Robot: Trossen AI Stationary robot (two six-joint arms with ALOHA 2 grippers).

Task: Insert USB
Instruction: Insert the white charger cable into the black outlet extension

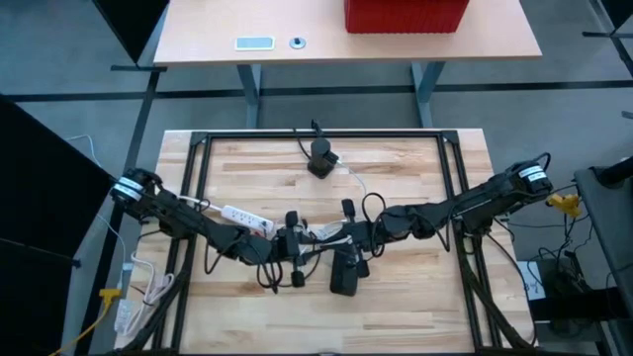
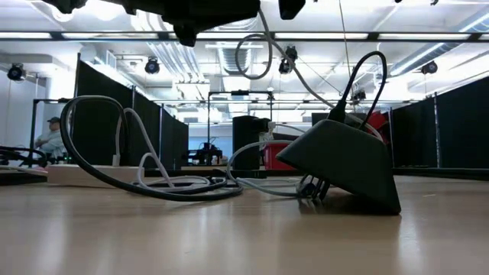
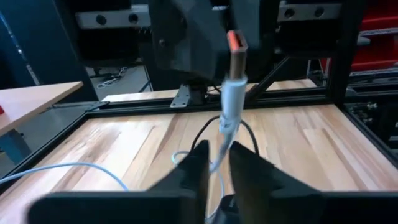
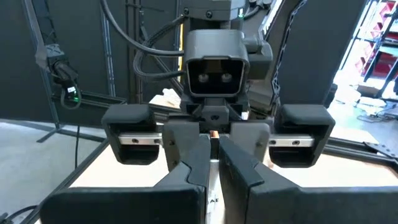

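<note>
I can see my left gripper pinches the bendy cable below the plug's sleeve (image 3: 232,99), so my right gripper needs to take the white cable over from it before the plug goes in.
A white USB cable ends in a plug (image 3: 235,59) with an orange tip, standing upright over the table's middle. My left gripper (image 3: 219,163) (image 1: 294,243) is shut on the cable just below the plug. My right gripper (image 4: 212,149) (image 1: 348,235) faces it, level and shut, with its fingertips at a small orange spot (image 4: 214,132). I cannot tell whether they touch the plug. A black wedge-shaped device (image 1: 344,273) (image 2: 344,164) lies on the table under both grippers, with cords running into it. My left gripper pinches the white cable (image 3: 222,140) between its two fingers, a short way below the plug's white sleeve. The fingers come in about level from the table's left and lie across the cable. The plug stands above them, clear of the table; the cable hangs slack below.
A white power strip (image 1: 245,216) lies left of the middle under my left arm. A black adapter (image 1: 321,156) with a cord sits at the far middle. Loose black and white cords (image 2: 153,179) loop over the wood. A black metal frame (image 1: 198,198) borders the table.
</note>
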